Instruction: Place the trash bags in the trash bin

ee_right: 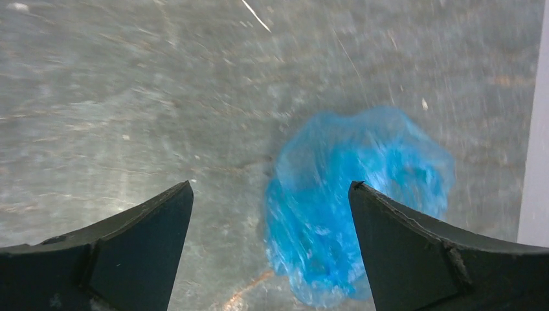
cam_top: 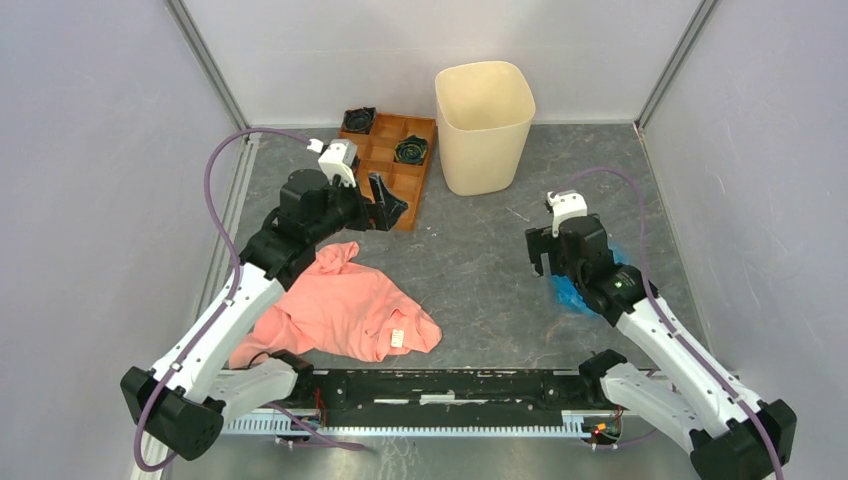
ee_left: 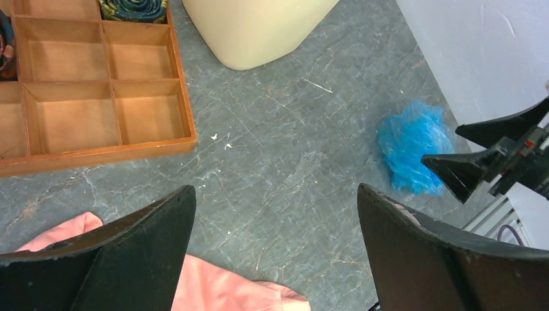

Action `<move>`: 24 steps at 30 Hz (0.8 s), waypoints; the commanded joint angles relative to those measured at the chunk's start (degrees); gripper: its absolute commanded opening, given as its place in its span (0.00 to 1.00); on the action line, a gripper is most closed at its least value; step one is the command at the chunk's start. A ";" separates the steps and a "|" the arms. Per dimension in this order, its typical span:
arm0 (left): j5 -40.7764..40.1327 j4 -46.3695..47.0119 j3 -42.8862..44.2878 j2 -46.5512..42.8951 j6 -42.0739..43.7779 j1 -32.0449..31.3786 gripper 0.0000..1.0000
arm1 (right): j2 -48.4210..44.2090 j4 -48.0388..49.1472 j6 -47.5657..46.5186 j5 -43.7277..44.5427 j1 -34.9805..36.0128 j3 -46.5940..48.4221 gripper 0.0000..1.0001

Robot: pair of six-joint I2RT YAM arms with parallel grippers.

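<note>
My right gripper needs to next grab the light-blue trash bag (cam_top: 560, 290) (ee_left: 386, 146) lying below its open fingers; it's too early for my left gripper to grab the bag.
The trash bag (cam_top: 571, 292) is a crumpled light-blue film wad lying on the grey table at the right. In the right wrist view the trash bag (ee_right: 349, 214) lies below and between the fingers, closer to the right one. My right gripper (cam_top: 541, 262) (ee_right: 270, 184) hovers over it, open and holding nothing. The cream trash bin (cam_top: 484, 125) stands upright at the back, empty as far as I can see. My left gripper (cam_top: 388, 208) (ee_left: 275, 188) is open and empty above bare table beside the tray. From there the bin (ee_left: 252, 29) and the bag (ee_left: 409, 144) show ahead.
A salmon-pink garment (cam_top: 345, 310) (ee_left: 220, 288) is spread on the table in front of the left arm. An orange-brown compartmented tray (cam_top: 385, 150) (ee_left: 97, 150) lies left of the bin, with dark rolled items (cam_top: 411, 150) in three cells. Enclosure walls stand close on all sides.
</note>
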 commanded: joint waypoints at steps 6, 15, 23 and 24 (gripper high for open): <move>-1.22 6.39 -3.18 -3.05 5.65 -2.05 1.00 | 4.90 -5.48 9.60 8.93 -13.12 -1.07 0.98; -0.09 8.94 -5.64 -4.71 5.54 -2.82 1.00 | 8.36 -0.71 4.92 5.25 -16.63 -5.09 0.83; 3.64 9.15 -5.51 -1.74 3.57 -2.96 1.00 | 7.68 14.42 9.22 -34.96 -14.15 -9.44 0.04; 4.33 8.93 -5.25 -0.88 2.87 -2.97 1.00 | 7.64 17.80 13.20 -41.35 -12.66 -9.89 0.03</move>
